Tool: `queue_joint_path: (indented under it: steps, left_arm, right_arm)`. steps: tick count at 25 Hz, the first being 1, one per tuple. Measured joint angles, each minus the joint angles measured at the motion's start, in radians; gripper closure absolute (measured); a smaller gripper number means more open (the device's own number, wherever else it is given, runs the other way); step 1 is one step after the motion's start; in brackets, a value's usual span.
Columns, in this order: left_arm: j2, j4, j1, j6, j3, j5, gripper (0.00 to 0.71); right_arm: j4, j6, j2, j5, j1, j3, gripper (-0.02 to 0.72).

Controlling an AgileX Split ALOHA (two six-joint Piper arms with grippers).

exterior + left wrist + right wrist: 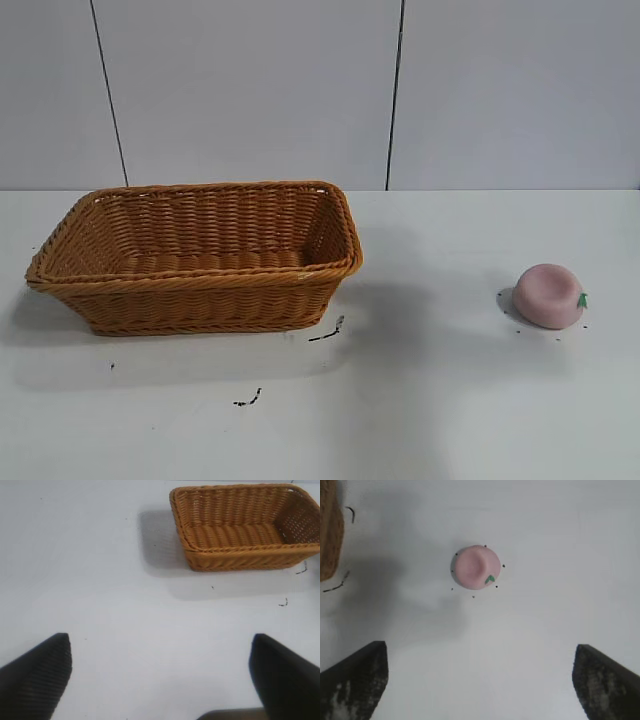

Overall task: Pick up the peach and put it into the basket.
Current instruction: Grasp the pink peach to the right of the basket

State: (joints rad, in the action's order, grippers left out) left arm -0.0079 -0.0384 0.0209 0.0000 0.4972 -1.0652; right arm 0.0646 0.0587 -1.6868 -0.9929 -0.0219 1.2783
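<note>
The robot's right gripper will close across the middle of the peach [548,296] [477,568], and one finger will come down beside the peach's green leaf.
The pale pink peach [548,295] with a small green leaf lies on the white table at the right. The orange-brown wicker basket [195,255] stands at the left, empty. Neither gripper shows in the exterior view. In the right wrist view, my right gripper [480,680] is open and empty, above the table, with the peach [476,567] ahead of its fingertips and apart from them. In the left wrist view, my left gripper [160,677] is open and empty, well back from the basket [245,527].
Small black marks [327,332] lie on the table near the basket's front right corner, and tiny black specks ring the peach. A corner of the basket [330,535] shows at the edge of the right wrist view. A grey panelled wall stands behind the table.
</note>
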Motion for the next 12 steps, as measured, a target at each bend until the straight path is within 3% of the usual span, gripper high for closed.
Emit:
queue_joint_path:
  steps: [6, 12]
  left_arm:
    - [0.000, 0.000, 0.000, 0.000, 0.000, 0.000, 0.017]
    - [0.000, 0.000, 0.000, 0.000, 0.000, 0.000, 0.017]
  right_arm:
    - [-0.018, 0.000, -0.156, 0.011, 0.048, 0.083, 0.008]
    - [-0.056, -0.028, -0.234, 0.111, 0.077, 0.086, 0.008]
